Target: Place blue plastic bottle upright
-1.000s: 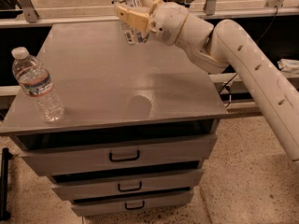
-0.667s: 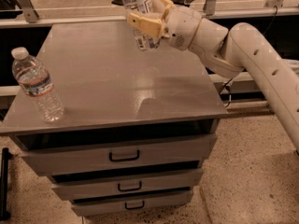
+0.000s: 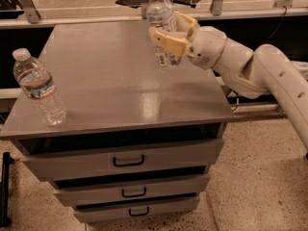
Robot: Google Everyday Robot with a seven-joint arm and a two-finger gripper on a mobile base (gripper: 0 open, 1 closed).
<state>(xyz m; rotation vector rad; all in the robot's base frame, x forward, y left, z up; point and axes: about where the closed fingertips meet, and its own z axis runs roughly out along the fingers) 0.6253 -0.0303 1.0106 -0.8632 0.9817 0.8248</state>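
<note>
The robot's gripper should first lower the clear plastic bottle, now still held well above the surface, and then release it on the top of the cabinet near the edge (image 3: 190,94) opposite the ribbed bottle.
The plastic bottle (image 3: 161,23) is small and clear, with a white cap and a whitish label with dark print. It stands upright in my gripper (image 3: 174,35), near the right part of the grey cabinet top (image 3: 110,81). The yellowish fingers (image 3: 168,41) are shut around its middle. Its base is well above the surface and does not touch it. My white arm reaches in from the right.
A clear ribbed bottle (image 3: 38,88) of about the same size, with a red-and-blue band, stands upright at the front left corner of the cabinet top. The cabinet has three drawers (image 3: 127,160) below. Metal frames and a rail stand behind.
My gripper has moved right and toward the front with the bottle, and lower toward the cabinet top. The ribbed bottle has not moved.
</note>
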